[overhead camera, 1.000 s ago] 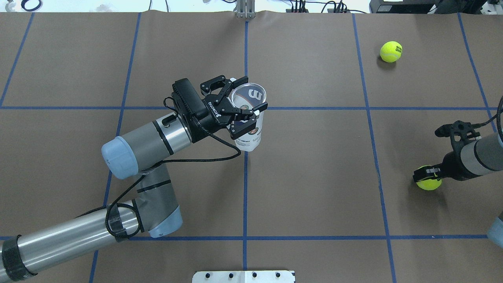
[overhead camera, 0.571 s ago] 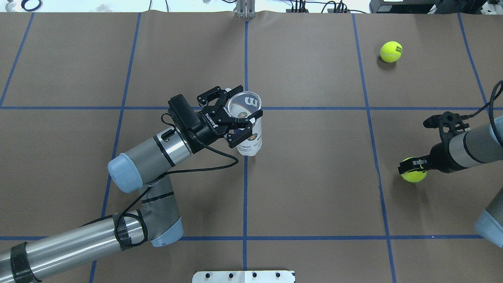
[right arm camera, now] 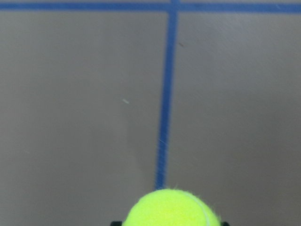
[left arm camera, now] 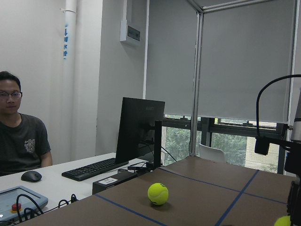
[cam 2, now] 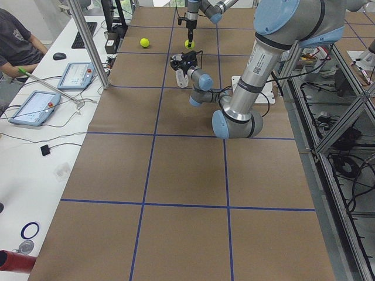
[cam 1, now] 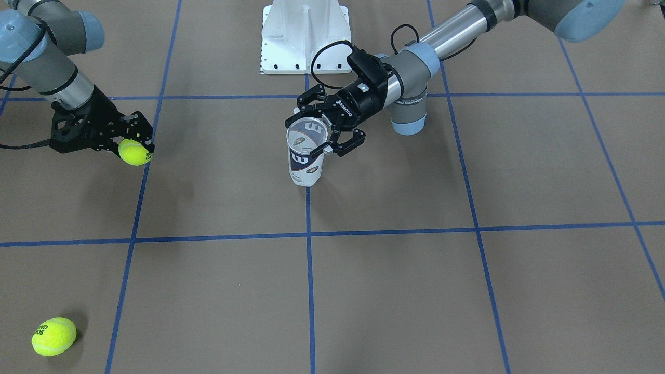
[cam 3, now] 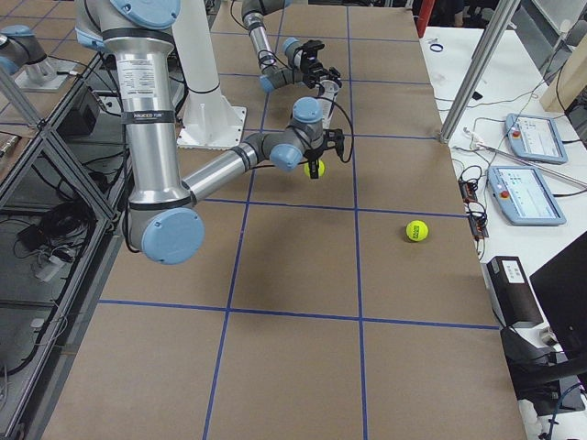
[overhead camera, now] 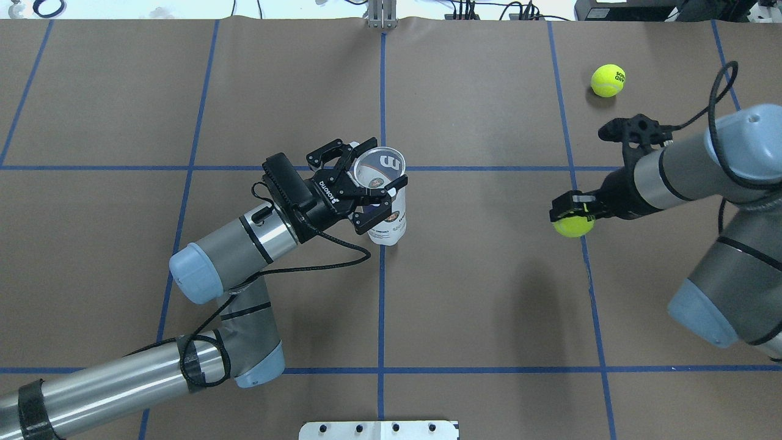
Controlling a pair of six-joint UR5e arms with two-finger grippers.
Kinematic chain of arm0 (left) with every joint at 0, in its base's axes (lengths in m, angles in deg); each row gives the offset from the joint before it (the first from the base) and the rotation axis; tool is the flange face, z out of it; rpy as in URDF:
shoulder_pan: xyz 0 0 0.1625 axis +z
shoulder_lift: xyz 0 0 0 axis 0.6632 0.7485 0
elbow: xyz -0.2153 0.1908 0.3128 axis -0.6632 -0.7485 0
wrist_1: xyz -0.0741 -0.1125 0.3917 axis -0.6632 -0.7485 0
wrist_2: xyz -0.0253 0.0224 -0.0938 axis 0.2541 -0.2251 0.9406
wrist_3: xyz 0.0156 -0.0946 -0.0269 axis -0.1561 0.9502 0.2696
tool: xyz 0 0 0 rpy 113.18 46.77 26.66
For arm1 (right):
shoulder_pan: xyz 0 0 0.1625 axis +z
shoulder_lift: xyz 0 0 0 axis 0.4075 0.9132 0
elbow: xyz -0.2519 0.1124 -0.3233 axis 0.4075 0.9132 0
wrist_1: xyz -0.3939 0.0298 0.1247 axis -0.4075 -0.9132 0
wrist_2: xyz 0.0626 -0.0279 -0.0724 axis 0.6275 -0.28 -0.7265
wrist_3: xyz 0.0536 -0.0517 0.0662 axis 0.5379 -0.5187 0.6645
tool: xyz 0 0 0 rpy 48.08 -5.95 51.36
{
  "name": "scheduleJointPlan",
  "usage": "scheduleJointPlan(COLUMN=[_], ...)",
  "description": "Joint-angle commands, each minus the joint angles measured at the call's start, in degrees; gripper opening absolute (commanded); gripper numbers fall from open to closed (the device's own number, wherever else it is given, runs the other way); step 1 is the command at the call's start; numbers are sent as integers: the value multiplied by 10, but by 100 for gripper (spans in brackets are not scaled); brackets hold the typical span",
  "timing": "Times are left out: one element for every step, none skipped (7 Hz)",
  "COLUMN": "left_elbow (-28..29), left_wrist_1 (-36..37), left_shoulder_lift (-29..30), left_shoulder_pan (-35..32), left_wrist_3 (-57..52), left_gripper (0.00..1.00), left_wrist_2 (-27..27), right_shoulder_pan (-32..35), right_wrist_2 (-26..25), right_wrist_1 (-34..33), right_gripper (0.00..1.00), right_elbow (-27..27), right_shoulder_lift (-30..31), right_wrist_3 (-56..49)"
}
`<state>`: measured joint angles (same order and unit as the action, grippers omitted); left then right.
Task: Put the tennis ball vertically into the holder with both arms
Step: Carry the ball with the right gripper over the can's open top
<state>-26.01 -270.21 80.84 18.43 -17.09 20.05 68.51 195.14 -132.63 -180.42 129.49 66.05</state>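
Observation:
Next, my right gripper lets go of the tennis ball in the opening of the holder (cam 1: pixel 303 123), beside my left gripper's fingers. The ball is now held above the table.
The holder (overhead camera: pixel 386 205) is a clear can with a navy-and-white "W" label, held upright in the air above the table's middle with its open mouth up; it also shows in the front-facing view (cam 1: pixel 305 158). My left gripper (overhead camera: pixel 371 186) is shut on the holder near its rim (cam 1: pixel 318 136). My right gripper (overhead camera: pixel 572 211) is shut on a yellow-green tennis ball (overhead camera: pixel 573 226) and holds it above the table, well right of the holder. That ball shows in the front-facing view (cam 1: pixel 134 151) and at the bottom of the right wrist view (right arm camera: pixel 172 208).
A second tennis ball (overhead camera: pixel 607 80) lies on the brown paper at the far right; it shows in the front-facing view (cam 1: pixel 53 336) and the left wrist view (left arm camera: pixel 158 193). Blue tape lines grid the table. The white pedestal base (cam 1: pixel 305 36) stands at the near edge. An operator (left arm camera: pixel 21 141) sits beyond.
My right arm has lifted the tennis ball and carried it left and farther out toward the holder. My left gripper has held the holder almost still, shifting only slightly.

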Motion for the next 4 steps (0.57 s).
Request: scheduleJointPlan(left_elbow=[0,2,6,8], left_wrist_1=[-11,-10,-10,-12], left_shoulder_lift=[0,-3,-4,-4], left_shoulder_pan=[5,5,6,11], left_wrist_3=[-2,-3,-5,-29], left_gripper=[77,77,77,77], left_wrist_2=[0,0,0,0], right_shoulder_pan=[-1,-2,-5,-7], right_wrist_2=[-1,-2,-2,-2], right_wrist_1=[-199,-214,-215,-219], right_gripper=[0,0,0,0], right_elbow=[-28,-34,-32,-29], right_shoulder_lift=[-164,-176,-194,-217], right_wrist_3=[28,33,65,89])
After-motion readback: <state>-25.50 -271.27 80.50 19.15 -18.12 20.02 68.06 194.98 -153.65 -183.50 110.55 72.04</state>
